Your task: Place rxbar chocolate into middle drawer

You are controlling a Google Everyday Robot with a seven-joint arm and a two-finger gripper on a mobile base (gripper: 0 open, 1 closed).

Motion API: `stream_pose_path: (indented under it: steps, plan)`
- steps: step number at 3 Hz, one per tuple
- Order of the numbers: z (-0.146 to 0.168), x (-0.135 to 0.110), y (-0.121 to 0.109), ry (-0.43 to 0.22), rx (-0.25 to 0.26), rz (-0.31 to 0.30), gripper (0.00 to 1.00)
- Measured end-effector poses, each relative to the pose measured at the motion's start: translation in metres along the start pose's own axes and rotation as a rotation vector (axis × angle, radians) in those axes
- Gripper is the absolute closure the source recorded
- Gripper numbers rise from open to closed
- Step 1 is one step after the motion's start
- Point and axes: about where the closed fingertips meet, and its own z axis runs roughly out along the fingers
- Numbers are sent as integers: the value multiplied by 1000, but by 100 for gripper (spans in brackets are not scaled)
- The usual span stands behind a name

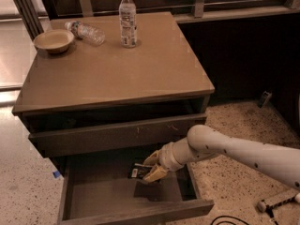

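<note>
I need to let go of the rxbar chocolate on the middle drawer's bare bottom (pixel 131 191), about halfway across, toward the front panel.
The rxbar chocolate (pixel 138 171), a small flat black wrapper with pale lettering, is held in my gripper (pixel 152 168). The gripper's tan fingers are shut on the bar's right end. It hangs inside the pulled-out middle drawer (pixel 101 193), a little above the bare floor, near the back and right of centre. My white arm (pixel 234 151) reaches in from the right, just under the drawer above. A shadow of the gripper lies on the drawer floor below it.
The drawer above (pixel 112 136), with small pale scratches on its front, stands slightly pulled out over the back of the open drawer. On the cabinet top stand an upright water bottle (pixel 127 18), a lying bottle (pixel 86 31) and a bowl (pixel 53 40). A cable (pixel 276 203) lies on the speckled floor at the right.
</note>
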Motion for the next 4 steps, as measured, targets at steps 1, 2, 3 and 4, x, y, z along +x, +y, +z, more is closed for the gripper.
stream_pose_path:
  steps: [1, 2, 3, 4]
  plan:
    - [28, 15, 10, -19, -12, -18, 100]
    - [61, 30, 15, -51, -23, -45, 100]
    - [110, 59, 21, -63, -38, -73, 100]
    - [112, 60, 22, -63, -39, -74, 100]
